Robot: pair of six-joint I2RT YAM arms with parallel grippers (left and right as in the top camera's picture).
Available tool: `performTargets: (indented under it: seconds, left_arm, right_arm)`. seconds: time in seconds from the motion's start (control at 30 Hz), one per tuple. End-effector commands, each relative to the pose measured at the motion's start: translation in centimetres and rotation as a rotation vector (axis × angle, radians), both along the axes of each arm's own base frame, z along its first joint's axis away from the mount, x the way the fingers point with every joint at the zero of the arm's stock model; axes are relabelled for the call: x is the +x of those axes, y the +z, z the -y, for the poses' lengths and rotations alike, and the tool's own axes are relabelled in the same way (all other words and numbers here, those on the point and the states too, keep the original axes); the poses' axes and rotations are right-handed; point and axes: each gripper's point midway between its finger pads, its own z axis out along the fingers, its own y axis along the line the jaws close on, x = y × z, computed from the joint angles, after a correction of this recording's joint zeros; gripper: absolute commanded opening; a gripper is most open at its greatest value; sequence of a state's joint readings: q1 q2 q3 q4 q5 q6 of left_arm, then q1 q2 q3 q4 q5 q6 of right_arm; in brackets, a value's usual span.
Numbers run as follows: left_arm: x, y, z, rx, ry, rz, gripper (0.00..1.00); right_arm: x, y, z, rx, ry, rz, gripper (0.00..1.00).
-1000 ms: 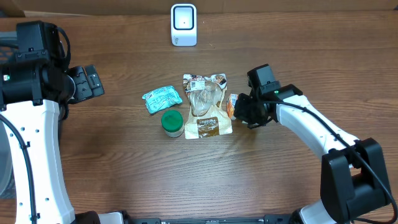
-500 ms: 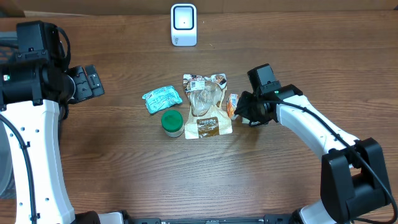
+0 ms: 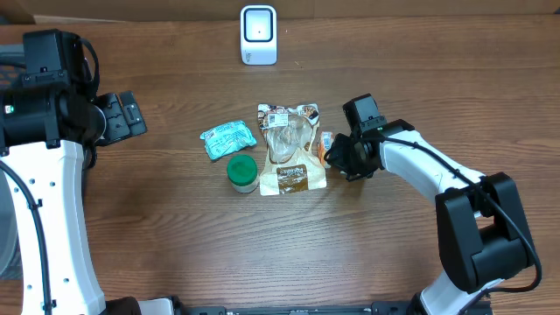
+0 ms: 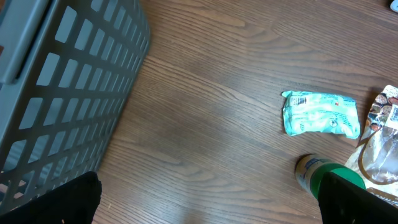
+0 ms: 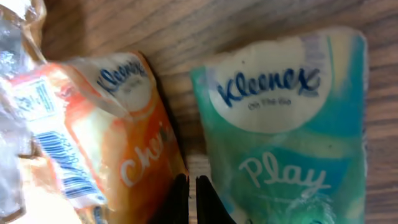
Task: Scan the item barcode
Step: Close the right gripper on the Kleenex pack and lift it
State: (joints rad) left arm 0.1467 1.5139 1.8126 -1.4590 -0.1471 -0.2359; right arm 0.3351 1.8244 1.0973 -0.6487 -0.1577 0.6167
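My right gripper is shut in the gap between the orange and teal packs. Next, I move it over, open it and grip the teal pack's far edge (image 5: 360,127).
My right gripper (image 5: 188,199) is shut, its two black fingertips pressed together in the narrow gap between an orange Kleenex pack (image 5: 124,149) and a teal Kleenex pack (image 5: 286,124). The orange pack shows a barcode (image 5: 62,163) on its left side. Overhead, the right gripper (image 3: 339,157) sits just right of the orange pack (image 3: 325,145), and the teal Kleenex pack is hidden under the arm. The white scanner (image 3: 258,35) stands at the back centre. My left gripper (image 4: 211,205) hangs open over bare wood at the far left (image 3: 122,116).
A clear bag with a brown label (image 3: 290,149), a green-lidded jar (image 3: 242,172) and a teal packet (image 3: 227,140) lie in the middle. A grey slatted basket (image 4: 62,81) stands beside the left arm.
The right gripper has shifted slightly left toward the orange pack and its wrist has turned a little. The left arm has not moved.
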Motion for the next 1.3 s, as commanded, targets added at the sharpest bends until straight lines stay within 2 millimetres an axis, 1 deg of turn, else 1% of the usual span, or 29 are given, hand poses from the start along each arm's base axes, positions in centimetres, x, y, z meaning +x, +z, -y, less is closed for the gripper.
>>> performTargets:
  seconds: [0.0, 0.03, 0.07, 0.17, 0.27, 0.33, 0.43, 0.47, 0.57, 0.63, 0.73, 0.8, 0.87, 0.97, 1.0, 1.03, 1.1, 1.13, 1.27]
  left_arm:
    - [0.0, 0.0, -0.3, 0.003, 0.021, 0.002, 1.0]
    - [0.0, 0.0, -0.3, 0.003, 0.021, 0.002, 1.0]
    - [0.0, 0.0, -0.3, 0.003, 0.021, 0.002, 1.0]
    - [0.0, 0.0, -0.3, 0.003, 0.021, 0.002, 1.0]
    - [0.0, 0.0, -0.3, 0.003, 0.021, 0.002, 1.0]
    - [0.0, 0.0, -0.3, 0.003, 0.021, 0.002, 1.0]
    - [0.0, 0.0, -0.3, 0.003, 0.021, 0.002, 1.0]
    - [0.0, 0.0, -0.3, 0.003, 0.021, 0.002, 1.0]
    - [0.0, 0.0, -0.3, 0.003, 0.021, 0.002, 1.0]
    - [0.0, 0.0, -0.3, 0.003, 0.021, 0.002, 1.0]
    - [0.0, 0.0, -0.3, 0.003, 0.021, 0.002, 1.0]
    - [0.0, 0.0, -0.3, 0.003, 0.021, 0.002, 1.0]
    - [0.0, 0.0, -0.3, 0.003, 0.021, 0.002, 1.0]
    - [0.0, 0.0, -0.3, 0.003, 0.021, 0.002, 1.0]
    - [0.0, 0.0, -0.3, 0.003, 0.021, 0.002, 1.0]
    - [0.0, 0.0, -0.3, 0.003, 0.021, 0.002, 1.0]
    - [0.0, 0.0, -0.3, 0.003, 0.021, 0.002, 1.0]
    - [0.0, 0.0, -0.3, 0.003, 0.021, 0.002, 1.0]
    - [0.0, 0.0, -0.3, 0.003, 0.021, 0.002, 1.0]
  right_arm:
    - [-0.7, -0.7, 2.0, -0.099, -0.004, -0.024, 0.04]
    - [-0.9, -0.8, 2.8, -0.13, -0.013, -0.031, 0.04]
    - [-1.2, -0.9, 4.2, -0.189, -0.033, -0.044, 0.04]
    - [-1.6, -1.0, 7.0, -0.267, -0.088, -0.074, 0.04]
    - [-1.1, -1.0, 9.2, -0.252, -0.189, -0.091, 0.04]
    - [-0.2, -0.9, 9.7, -0.187, -0.23, -0.078, 0.04]
    - [1.8, -0.5, 9.6, -0.081, -0.264, -0.022, 0.05]
    - [3.4, -0.1, 9.4, -0.049, -0.27, 0.038, 0.08]
    - [5.5, 0.6, 9.1, -0.031, -0.258, 0.13, 0.14]
    - [6.6, 1.1, 8.8, -0.029, -0.212, 0.189, 0.17]
    - [6.7, 1.3, 8.4, -0.013, -0.17, 0.198, 0.17]
    - [6.6, 1.6, 7.6, 0.04, -0.109, 0.201, 0.18]
    - [6.6, 2.4, 6.8, 0.106, -0.05, 0.199, 0.22]
    - [6.3, 3.4, 7.1, 0.162, -0.048, 0.163, 0.24]
    - [6.2, 3.6, 7.1, 0.179, -0.04, 0.157, 0.27]
    - [5.9, 3.7, 7.0, 0.198, -0.024, 0.152, 0.33]
    - [5.2, 3.3, 7.4, 0.198, -0.036, 0.118, 0.42]
    - [5.1, 3.1, 7.5, 0.195, -0.038, 0.112, 0.44]
    - [4.3, 2.0, 7.1, 0.182, 0.008, 0.103, 0.45]
